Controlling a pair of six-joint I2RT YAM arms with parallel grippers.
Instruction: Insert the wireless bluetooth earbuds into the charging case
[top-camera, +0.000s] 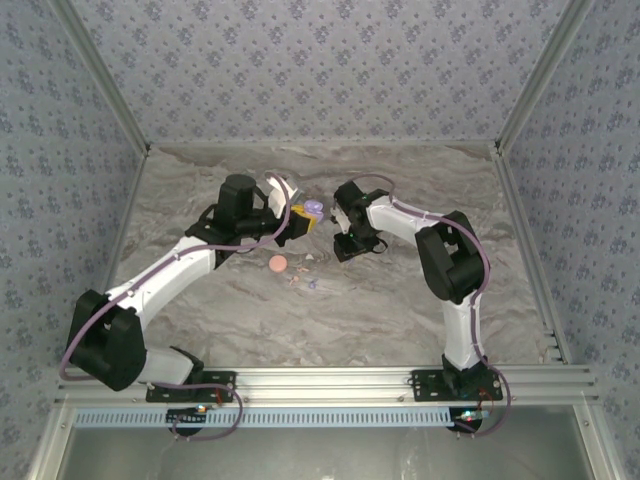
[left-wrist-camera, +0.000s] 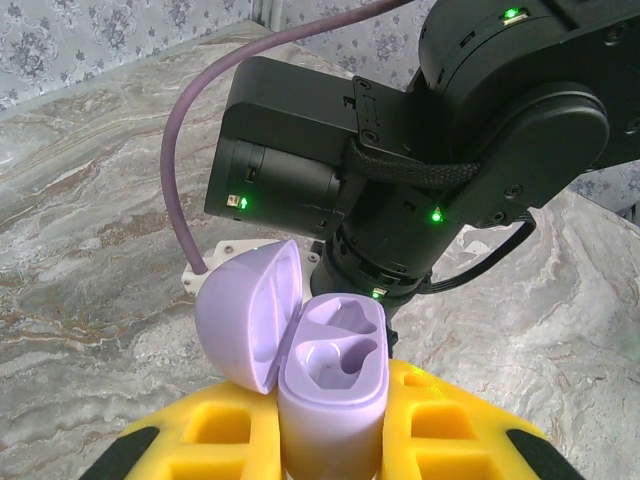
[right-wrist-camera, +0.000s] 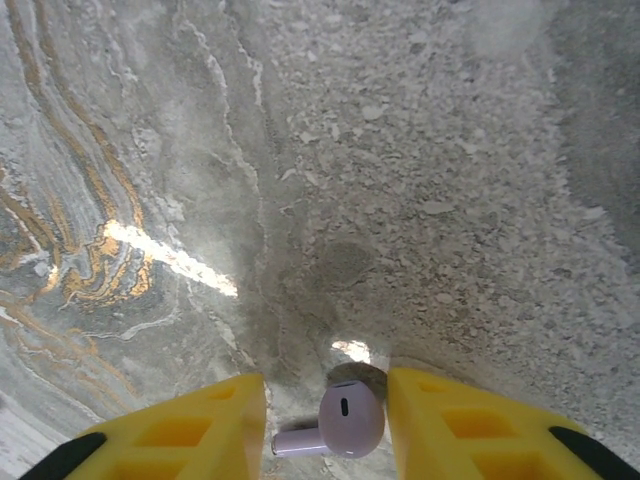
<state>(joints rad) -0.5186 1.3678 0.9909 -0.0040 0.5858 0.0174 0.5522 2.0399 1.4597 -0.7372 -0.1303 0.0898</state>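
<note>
The earbud lies crosswise with its stem pointing at a finger, so the robot's right gripper will open, nudge the stem along the fingers and grip the head (right-wrist-camera: 351, 418).
My left gripper (left-wrist-camera: 332, 405) is shut on the lavender charging case (left-wrist-camera: 335, 365), held upright between its yellow fingers. The case's lid (left-wrist-camera: 240, 320) is swung open to the left and both sockets are empty. From above, the case (top-camera: 314, 208) sits at the left gripper (top-camera: 300, 218) near the table's middle. My right gripper (right-wrist-camera: 325, 392) hangs low over the marble table, open around one lavender earbud (right-wrist-camera: 350, 420). The bud's head touches the right finger and its stem points at the left finger with a small gap. More tiny earbuds (top-camera: 298, 271) lie near the right gripper (top-camera: 345, 248).
A salmon-pink disc (top-camera: 278, 264) lies on the marble table (top-camera: 400, 310) just in front of the left gripper. The right arm's black wrist (left-wrist-camera: 440, 150) looms close behind the held case. Metal frame rails (top-camera: 330, 380) border the near edge.
</note>
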